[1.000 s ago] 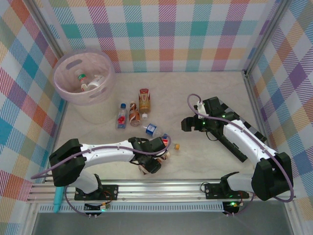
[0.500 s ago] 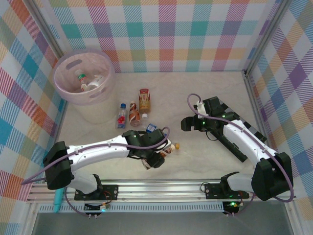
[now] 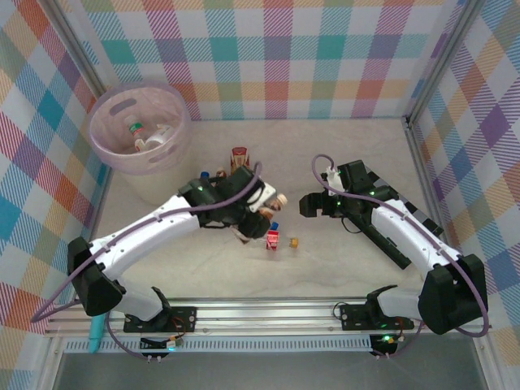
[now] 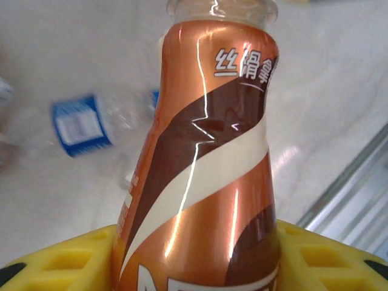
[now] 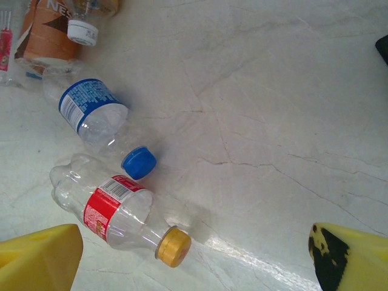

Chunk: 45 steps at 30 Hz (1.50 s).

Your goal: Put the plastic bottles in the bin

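Observation:
Next, my left gripper releases the shiny brown bottle in the pale pink bin [image 3: 170, 119], against the side of the bin behind the bottles inside.
My left gripper [image 3: 258, 208] is raised over the middle of the table and shut on a glossy brown bottle [image 4: 206, 157]; its yellow fingers [image 4: 66, 264] press both sides of it. The bottle's pale cap [image 3: 280, 197] points right. Below lie a clear red-labelled bottle [image 5: 109, 212] with a yellow cap [image 3: 294, 242] and a blue-labelled bottle [image 5: 92, 111] with a blue cap. Another brown bottle [image 3: 239, 154] lies farther back. The pale pink bin [image 3: 110, 150] stands at the far left with two bottles [image 3: 150, 136] inside. My right gripper [image 3: 310, 205] hovers open right of the loose bottles, holding nothing.
Checked walls close in the table on three sides. A metal rail [image 3: 268, 313] runs along the near edge by the arm bases. A white-capped clear bottle [image 5: 82, 30] lies against the brown one. Bare tabletop [image 5: 273, 109] spreads under the right gripper.
My left arm has lifted the brown bottle from near the front edge and carried it back and up, uncovering the red-labelled bottle. The right arm has stayed put.

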Available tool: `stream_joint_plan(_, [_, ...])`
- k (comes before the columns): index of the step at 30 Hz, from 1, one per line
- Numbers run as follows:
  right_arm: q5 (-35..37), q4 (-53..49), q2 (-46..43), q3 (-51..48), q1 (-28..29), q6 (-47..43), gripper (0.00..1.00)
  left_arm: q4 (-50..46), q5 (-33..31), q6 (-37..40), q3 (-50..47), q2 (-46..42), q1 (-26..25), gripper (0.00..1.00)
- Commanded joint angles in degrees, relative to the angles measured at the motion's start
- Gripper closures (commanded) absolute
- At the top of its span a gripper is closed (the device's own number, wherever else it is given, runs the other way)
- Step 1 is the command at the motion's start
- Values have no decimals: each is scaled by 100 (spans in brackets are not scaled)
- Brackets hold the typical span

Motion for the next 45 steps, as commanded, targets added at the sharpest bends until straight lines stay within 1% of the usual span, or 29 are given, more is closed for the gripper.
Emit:
stream_joint_plan(1, [-232, 158, -68, -83, -8, 91, 4, -476, -129, 154, 616, -6, 356, 100])
stream_joint_plan(8, [-257, 126, -108, -52, -8, 50, 4, -783, -98, 205, 1677, 178, 1121, 100])
stream_joint_plan(11, [-311, 36, -77, 44, -10, 7, 4, -788, 8, 182, 2022, 201, 1509, 100])
stream_joint_plan(14, [-297, 4, -77, 80, -8, -22, 4, -618, 142, -4, 2287, 162, 2018, 100])
stream_joint_plan(20, [-348, 36, -66, 34, -9, 6, 4, 355, 868, -811, 2468, -17, 3502, 100])
stream_joint_plan(22, [-362, 52, -97, -7, -8, 14, 4, 681, 1265, -1113, 2555, -10, 4045, 100])
stream_joint_plan(25, [-326, 26, -164, -71, -8, 0, 4, 1024, 1683, -1536, 2678, 84, 4700, 100])
stream_joint_plan(28, [-288, 21, -266, -164, -8, 3, 4, 1184, 1831, -1845, 2803, 272, 5160, 100])
stream_joint_plan(33, [-272, -10, -377, -265, -8, -20, 4, 1319, 1897, -2283, 2885, 692, 5609, 100])
stream_joint_plan(36, [-236, -35, -419, -309, -8, -30, 4, 1291, 2049, -2361, 2955, 1011, 5657, 100])
stream_joint_plan(40, [-194, -45, -471, -345, -8, -39, 4, 1005, 2116, -2115, 3058, 1402, 5657, 100])
stream_joint_plan(45, [-156, -75, -498, -381, -9, -56, 4, 567, 1772, -1551, 3035, 1694, 5657, 94])
